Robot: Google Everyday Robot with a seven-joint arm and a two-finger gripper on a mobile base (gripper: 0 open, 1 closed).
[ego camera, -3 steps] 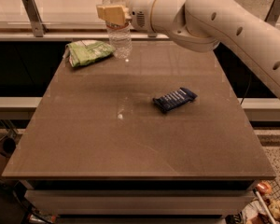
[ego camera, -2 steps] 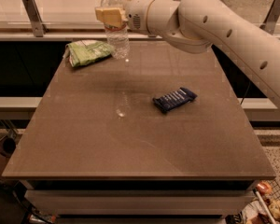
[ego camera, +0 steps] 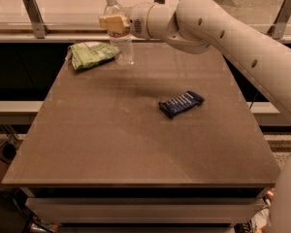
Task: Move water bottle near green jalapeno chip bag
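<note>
Next, I put the water bottle down on the table [ego camera: 121, 67], next to the end of the green jalapeno chip bag that is nearest my arm.
The water bottle [ego camera: 122, 39], clear with a white cap, is upright at the table's far left, its base at or just above the tabletop. My gripper [ego camera: 114, 22] reaches in from the right and is shut on the bottle's upper body, just below the neck. The green jalapeno chip bag [ego camera: 91, 54] lies flat just left of the bottle, its right end close to the bottle's base.
A dark blue snack bar wrapper [ego camera: 181, 103] lies right of the table's middle. The brown table [ego camera: 111, 144] has a rail and metal brackets [ego camera: 33, 14] behind its far edge. My white arm [ego camera: 233, 38] spans the upper right.
The gripper and the bottle have come down a little; the bottle sits lower beside the chip bag. The bag and the wrapper have not moved.
</note>
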